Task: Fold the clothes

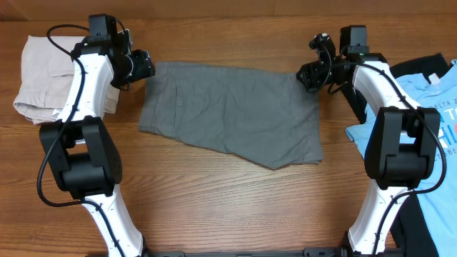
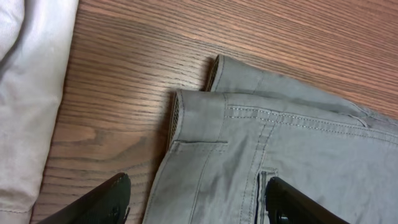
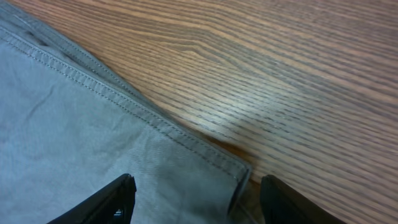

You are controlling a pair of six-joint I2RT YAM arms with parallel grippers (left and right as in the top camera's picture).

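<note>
I will pinch only the top layer farther in with my right gripper (image 3: 193, 167), because the grey shorts' top and bottom layers nearly meet at the far hem corner.
The grey shorts (image 1: 228, 114) lie flat across the middle of the wooden table, folded lengthwise, waistband at the left, leg hems at the right. My left gripper (image 1: 145, 68) is open over the waistband's far left corner (image 2: 199, 115); its fingers (image 2: 199, 202) straddle the cloth edge next to the slit pocket. My right gripper (image 1: 308, 75) is open over the far right hem corner (image 3: 239, 174); its fingers (image 3: 196, 199) straddle that corner. Neither holds cloth.
Pale beige shorts (image 1: 43, 78) lie folded at the far left, also showing in the left wrist view (image 2: 28, 93). A light blue printed T-shirt (image 1: 421, 121) lies over dark cloth at the right edge. Both arm bases stand near the front edge.
</note>
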